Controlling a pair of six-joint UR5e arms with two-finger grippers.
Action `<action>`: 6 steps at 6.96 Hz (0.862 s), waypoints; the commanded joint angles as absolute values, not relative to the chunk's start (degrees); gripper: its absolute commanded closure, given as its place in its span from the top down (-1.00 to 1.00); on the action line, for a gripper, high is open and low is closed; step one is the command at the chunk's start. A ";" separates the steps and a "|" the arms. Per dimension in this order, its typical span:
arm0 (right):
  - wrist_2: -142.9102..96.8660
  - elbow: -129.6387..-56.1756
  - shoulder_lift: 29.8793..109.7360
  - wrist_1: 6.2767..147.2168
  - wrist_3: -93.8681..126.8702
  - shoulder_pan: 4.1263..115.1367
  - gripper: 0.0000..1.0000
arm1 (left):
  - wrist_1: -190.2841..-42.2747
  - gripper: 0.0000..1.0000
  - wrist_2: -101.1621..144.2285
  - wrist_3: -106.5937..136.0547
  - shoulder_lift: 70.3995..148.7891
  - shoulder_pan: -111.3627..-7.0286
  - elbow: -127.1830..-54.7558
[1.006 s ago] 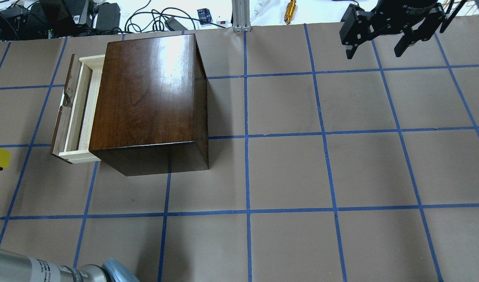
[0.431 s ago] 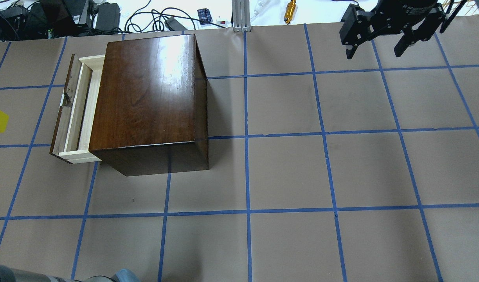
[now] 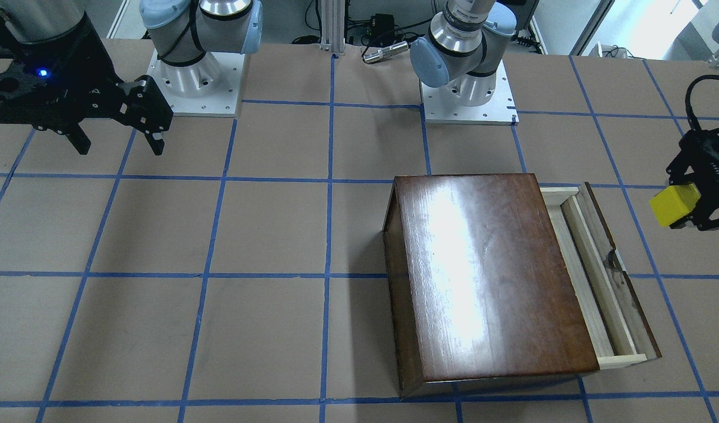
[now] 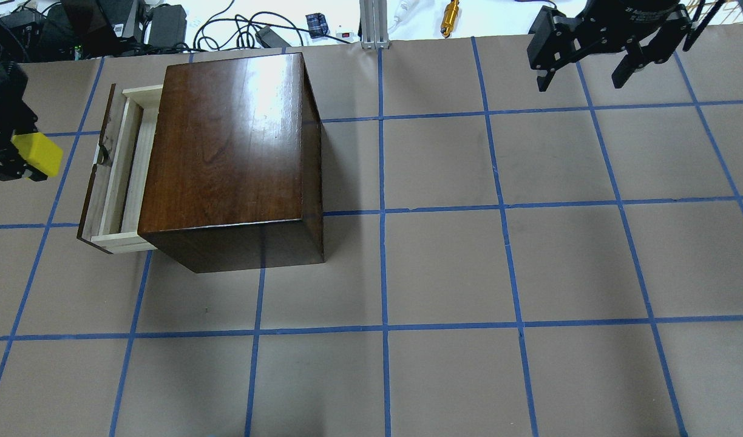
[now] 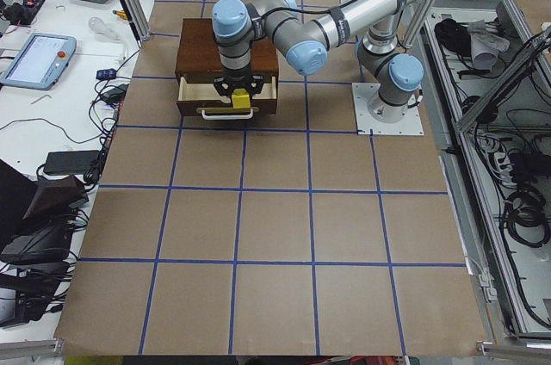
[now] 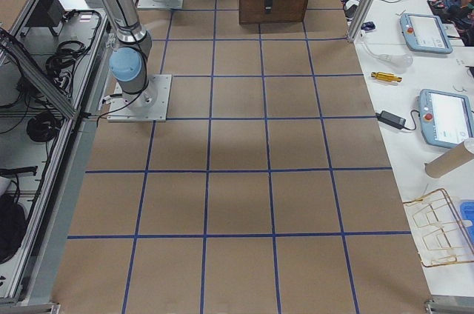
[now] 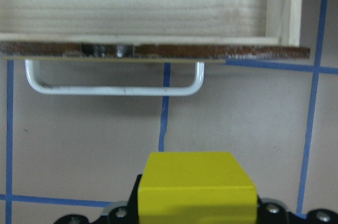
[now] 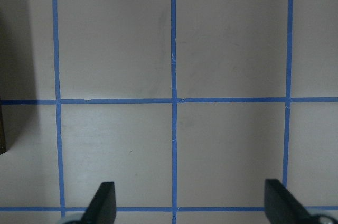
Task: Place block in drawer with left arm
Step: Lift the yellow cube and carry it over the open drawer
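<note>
The yellow block will go down from my left gripper onto the drawer's pale bottom (image 3: 581, 268), midway along it, beside the dark-brown cabinet.
My left gripper (image 4: 28, 159) is shut on the small yellow block (image 4: 39, 154) and holds it in the air just outside the drawer's dark front panel. The block also shows in the front-facing view (image 3: 675, 205), the left wrist view (image 7: 194, 186) and the exterior left view (image 5: 242, 100). The drawer (image 4: 121, 170) of pale wood stands pulled out from the dark-brown cabinet (image 4: 232, 152); in the left wrist view its tray (image 7: 137, 3) and white handle (image 7: 115, 87) lie ahead of the block. My right gripper (image 4: 584, 76) is open and empty at the far right.
Brown paper with blue tape grid lines covers the table (image 4: 444, 267). Cables and electronics (image 4: 104, 24) lie beyond the far edge. The arm bases (image 3: 468, 88) stand at the robot's side of the table.
My left gripper has carried the yellow block away from the table's left edge, farther up the view and rightward toward the drawer front. The right gripper has not moved.
</note>
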State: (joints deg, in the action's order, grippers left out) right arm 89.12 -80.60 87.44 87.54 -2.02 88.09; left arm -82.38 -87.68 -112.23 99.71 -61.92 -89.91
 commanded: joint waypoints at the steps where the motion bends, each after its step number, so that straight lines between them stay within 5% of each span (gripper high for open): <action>1: 89.12 -80.60 87.45 87.54 -2.02 88.15 1.00 | -81.65 -1.00 -87.02 -107.05 101.24 -66.79 -90.26; 6: 89.12 -80.60 87.45 87.54 -2.02 88.15 1.00 | -78.14 -1.00 -86.14 -106.62 105.64 -67.85 -90.18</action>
State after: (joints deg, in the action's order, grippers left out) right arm 89.15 -80.60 87.42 87.54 -2.02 88.14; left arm -78.83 -86.45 -107.13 104.70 -67.45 -90.17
